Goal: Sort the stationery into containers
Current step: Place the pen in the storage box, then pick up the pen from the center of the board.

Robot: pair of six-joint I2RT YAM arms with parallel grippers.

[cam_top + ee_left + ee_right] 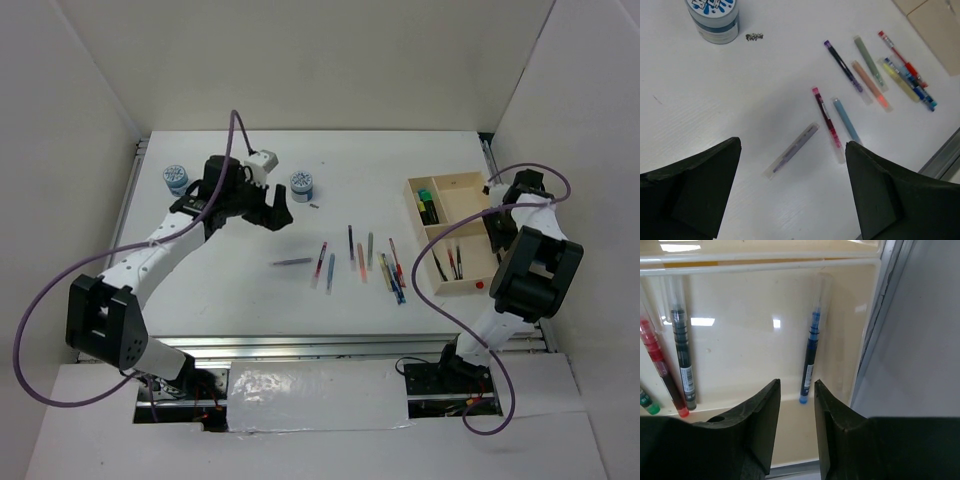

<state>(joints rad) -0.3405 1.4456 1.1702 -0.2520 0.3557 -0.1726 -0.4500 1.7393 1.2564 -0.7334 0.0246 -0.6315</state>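
The robot's left gripper will close on the clear end of the grey pen (278,263) (774,169), the end farther from the red pen next to it.
The pale wooden tray (447,181) stands at the right and holds green and yellow highlighters (428,207) and a few pens (452,262). My right gripper (496,228) hangs over its front compartment, jaws slightly apart and empty (796,385), above a blue pen (810,360) by the tray wall (765,262). A black pen (682,357) and a red pen (660,370) lie to the left. My left gripper (275,211) is wide open and empty (792,144) over a grey pen (791,150). Several loose pens (361,262) lie mid-table.
Two blue-white pots stand at the back, one at the far left (175,178) and one beside my left gripper (301,185), also in the left wrist view (715,17). A red pen (827,122) and a light blue pen (846,120) lie close to the grey one.
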